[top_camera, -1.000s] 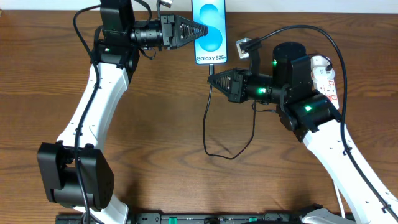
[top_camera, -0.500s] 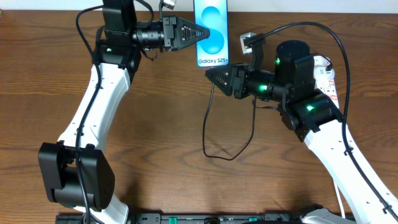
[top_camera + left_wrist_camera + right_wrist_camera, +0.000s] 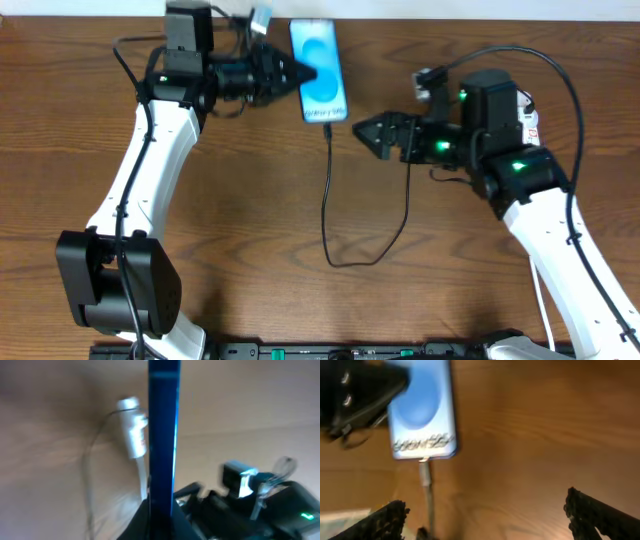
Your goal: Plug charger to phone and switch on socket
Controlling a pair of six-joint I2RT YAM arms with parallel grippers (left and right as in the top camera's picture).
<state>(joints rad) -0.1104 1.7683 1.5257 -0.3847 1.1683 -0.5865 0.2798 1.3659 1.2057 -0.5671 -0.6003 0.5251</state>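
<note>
The phone will lie flat on the wood [image 3: 341,150] with the charger cable still plugged into it when my left gripper lets go of it.
The phone [image 3: 322,68], its blue screen lit, is at the far middle of the table, slightly tilted. My left gripper [image 3: 298,73] is shut on its left long edge. In the left wrist view the phone [image 3: 162,435] stands edge-on between my fingers [image 3: 161,510]. The charger [image 3: 326,190], a thin black cable, meets the phone's lower end and loops across the wood. In the right wrist view its plug tip [image 3: 424,471] sits at the phone [image 3: 422,412]. My right gripper [image 3: 362,133] is open and holds nothing, just right of the cable. The socket [image 3: 531,122] is mostly hidden behind my right arm.
The white power strip with red marks [image 3: 134,427] and its thin cord show blurred on the wood in the left wrist view. My right arm [image 3: 250,497] fills that view's lower right. My right fingers [image 3: 390,520] stand wide apart over bare wood.
My right gripper has opened, let go of the charger's plug and drawn back to the right. My left gripper has carried the phone leftward and tilted it, the cable trailing along.
</note>
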